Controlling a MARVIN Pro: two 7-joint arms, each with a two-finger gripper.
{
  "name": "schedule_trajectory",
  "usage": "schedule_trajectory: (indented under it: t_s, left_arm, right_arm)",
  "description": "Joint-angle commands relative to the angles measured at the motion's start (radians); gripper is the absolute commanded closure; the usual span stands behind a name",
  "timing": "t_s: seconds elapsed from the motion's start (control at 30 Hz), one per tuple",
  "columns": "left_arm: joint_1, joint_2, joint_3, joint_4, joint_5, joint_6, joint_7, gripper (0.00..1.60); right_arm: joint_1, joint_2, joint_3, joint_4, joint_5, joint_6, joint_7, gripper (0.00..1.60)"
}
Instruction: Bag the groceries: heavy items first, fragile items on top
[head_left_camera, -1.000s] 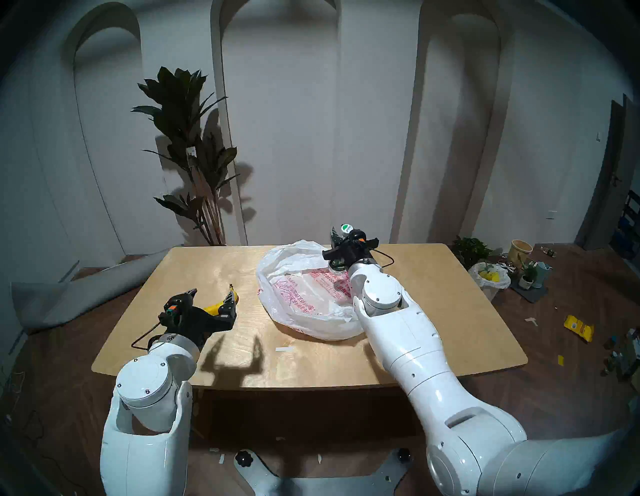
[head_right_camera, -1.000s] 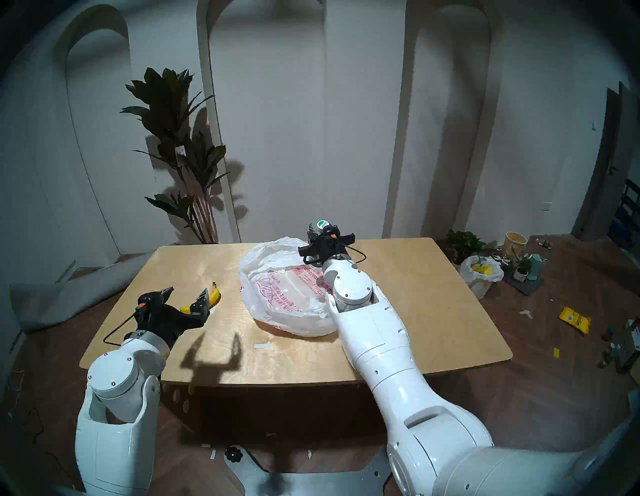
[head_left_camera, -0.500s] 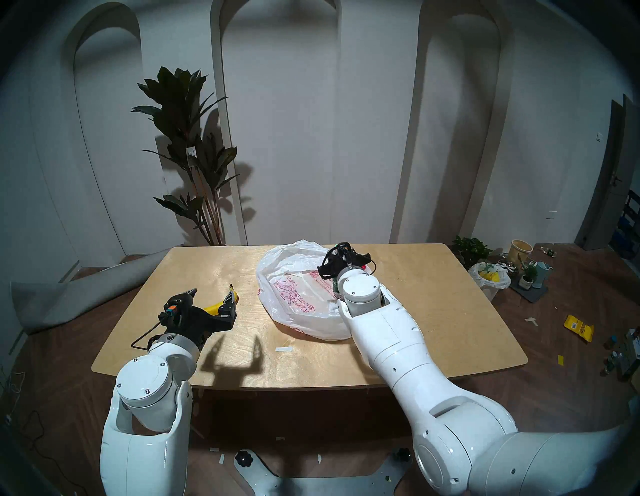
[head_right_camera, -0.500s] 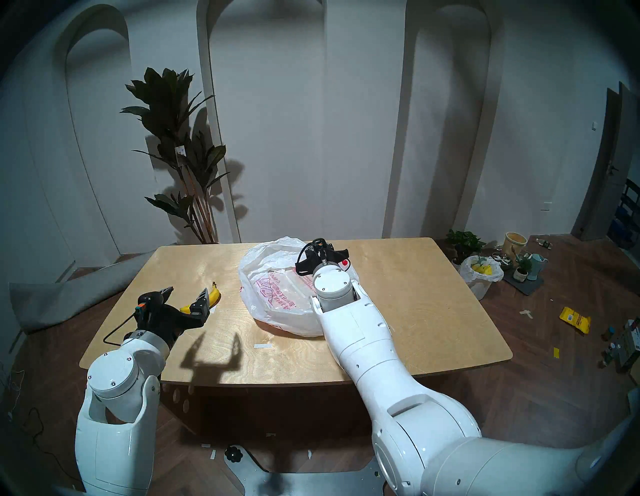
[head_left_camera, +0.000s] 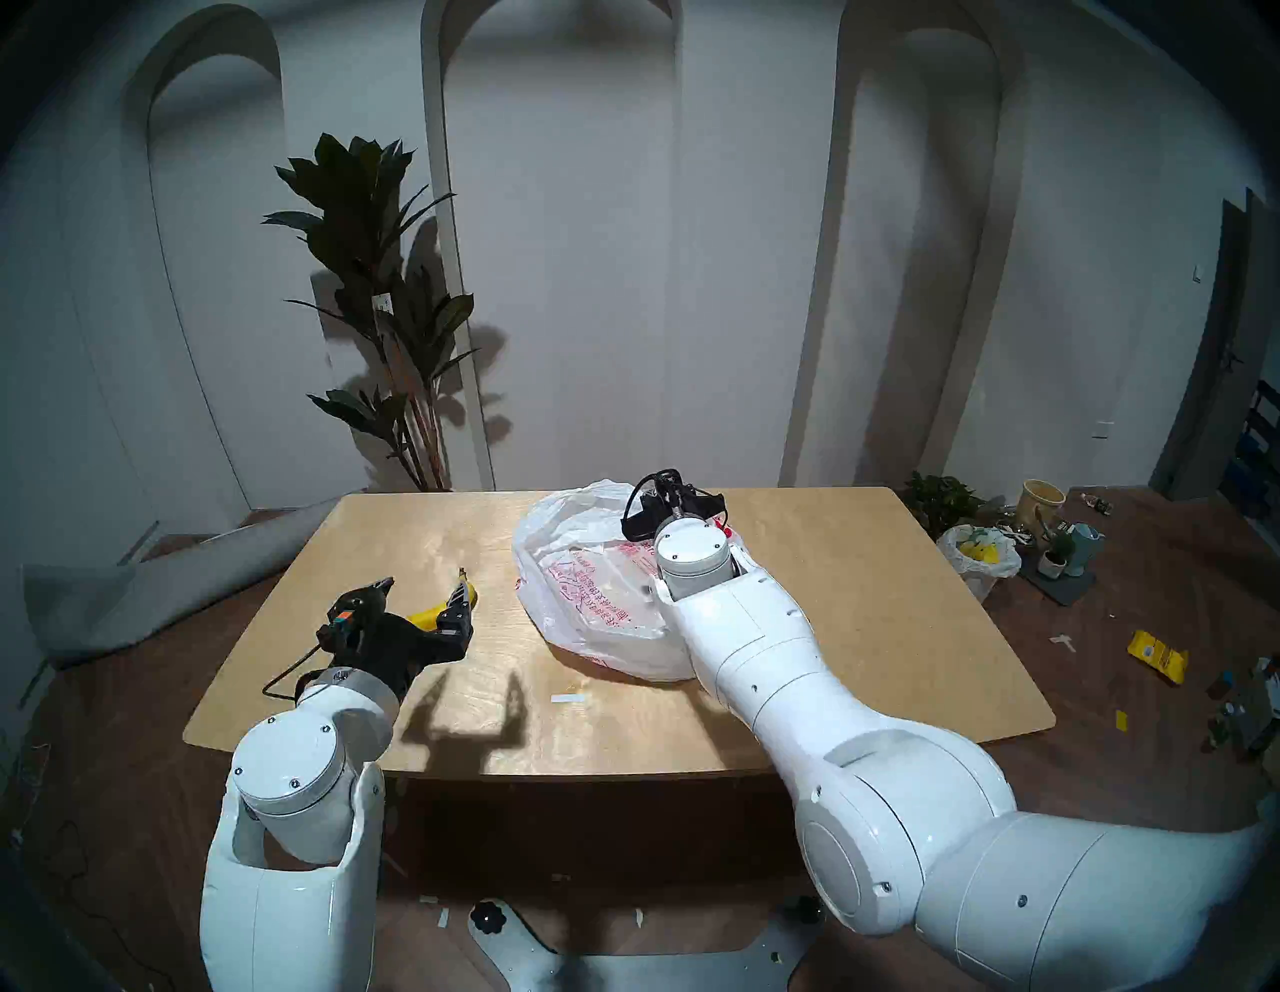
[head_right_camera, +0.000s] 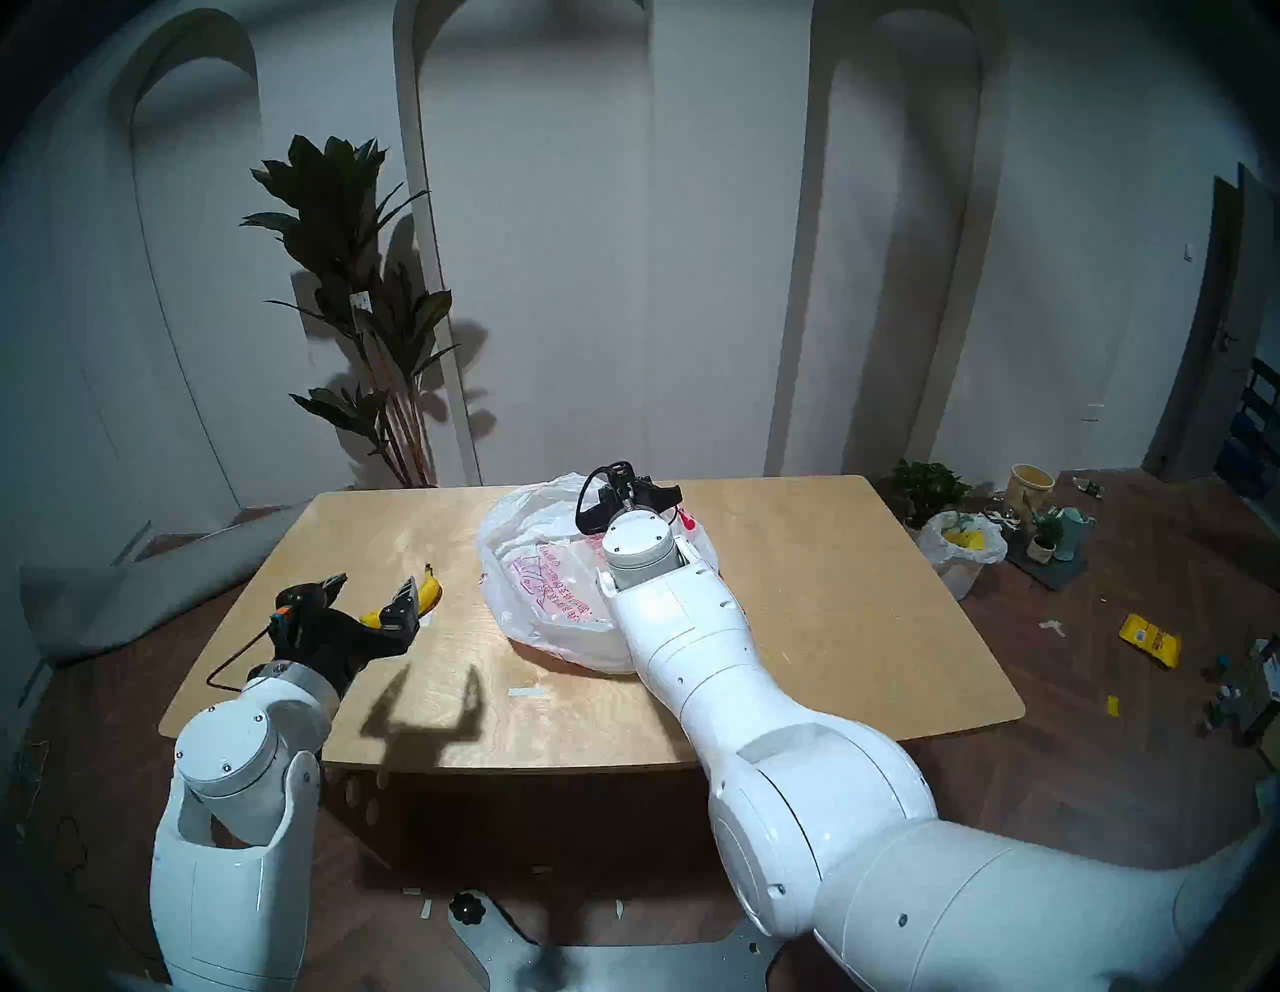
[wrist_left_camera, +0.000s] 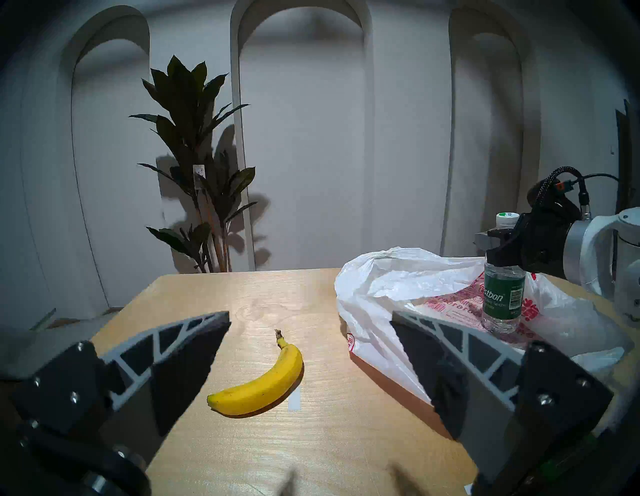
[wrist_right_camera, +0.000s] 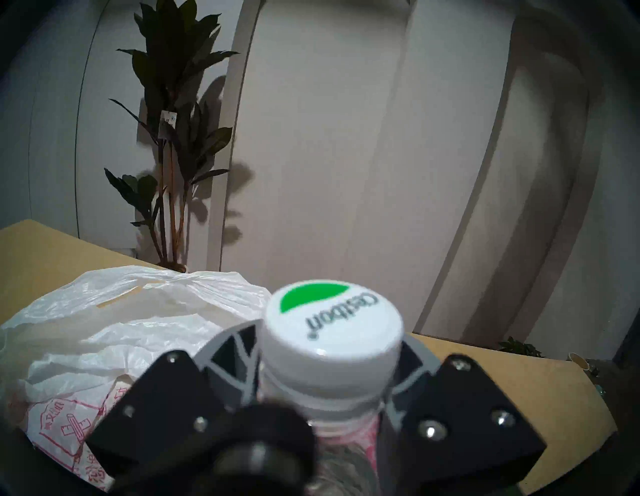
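Next, my right gripper sets the water bottle upright and lets go of it inside the white bag (head_left_camera: 696, 580), beside the red print on the bag.
The white bag (head_left_camera: 589, 554) with red print lies crumpled on the table (head_left_camera: 866, 623), near the middle. My right gripper (wrist_left_camera: 498, 242) is shut on the neck of the upright water bottle (wrist_left_camera: 502, 287), with the bottle's base down at the bag's printed surface. I cannot tell whether the bottle is inside the opening. The right wrist view shows its white cap (wrist_right_camera: 332, 325) between my fingers (wrist_right_camera: 235, 353). My right wrist hides the bottle in the head views. The banana (wrist_left_camera: 266, 381) lies on the table left of the bag. My left gripper (head_left_camera: 422, 587) hovers open just before it.
A short strip of white tape (head_left_camera: 568, 698) lies near the table's front. A tall plant (head_left_camera: 388, 312) stands behind the table. On the floor at the right are a small white bag with yellow contents (head_left_camera: 983, 554) and pots. A grey rolled mat (head_left_camera: 138, 589) lies at the left.
My right arm has carried the bottle leftward and down from the bag's far right edge onto the bag, and the wrist has turned. My left arm and the banana have not moved.
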Motion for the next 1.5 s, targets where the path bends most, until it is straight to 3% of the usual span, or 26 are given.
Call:
schedule_trajectory:
  t_s: [0.0,0.1,0.23,0.5,0.53,0.57,0.83,1.03,1.3,1.47]
  left_arm:
    - [-0.002,0.002,0.001,-0.024,0.0,-0.003,-0.003,0.0]
    - [-0.002,0.002,0.001,-0.024,0.0,-0.003,-0.003,0.0]
    - [-0.002,0.002,0.001,-0.024,0.0,-0.003,-0.003,0.0]
    - [-0.002,0.002,0.001,-0.025,0.001,-0.003,-0.003,0.0]
    - [-0.002,0.002,0.001,-0.025,0.001,-0.003,-0.003,0.0]
    - [-0.002,0.002,0.001,-0.025,0.001,-0.003,-0.003,0.0]
    - [-0.003,0.002,0.001,-0.023,0.001,-0.003,-0.003,0.0]
    - [-0.004,0.002,0.001,-0.02,0.0,-0.004,-0.002,0.0]
    - [-0.007,0.001,0.001,-0.014,0.0,-0.004,-0.002,0.0]
    - [-0.027,0.073,-0.035,0.007,0.038,-0.004,-0.022,0.0]
  right_arm:
    - [-0.011,0.018,0.039,0.001,0.03,-0.112,-0.029,1.6]
    - [-0.069,0.04,0.046,-0.08,0.035,-0.128,-0.02,1.6]
    - [-0.093,0.051,0.048,-0.114,0.039,-0.134,-0.013,1.6]
    - [-0.148,0.075,0.037,-0.228,0.039,-0.092,0.018,1.6]
    - [-0.144,0.076,0.037,-0.224,0.04,-0.092,0.022,0.97]
    - [-0.152,0.079,0.034,-0.24,0.037,-0.084,0.025,0.0]
    - [-0.172,0.083,0.031,-0.338,0.05,-0.056,0.042,0.0]
    - [-0.133,0.072,0.046,-0.403,0.07,-0.081,0.043,0.0]
    - [-0.041,0.127,0.142,-0.49,0.094,-0.161,0.012,0.0]
    - [-0.023,0.215,0.243,-0.552,0.103,-0.171,-0.027,0.0]
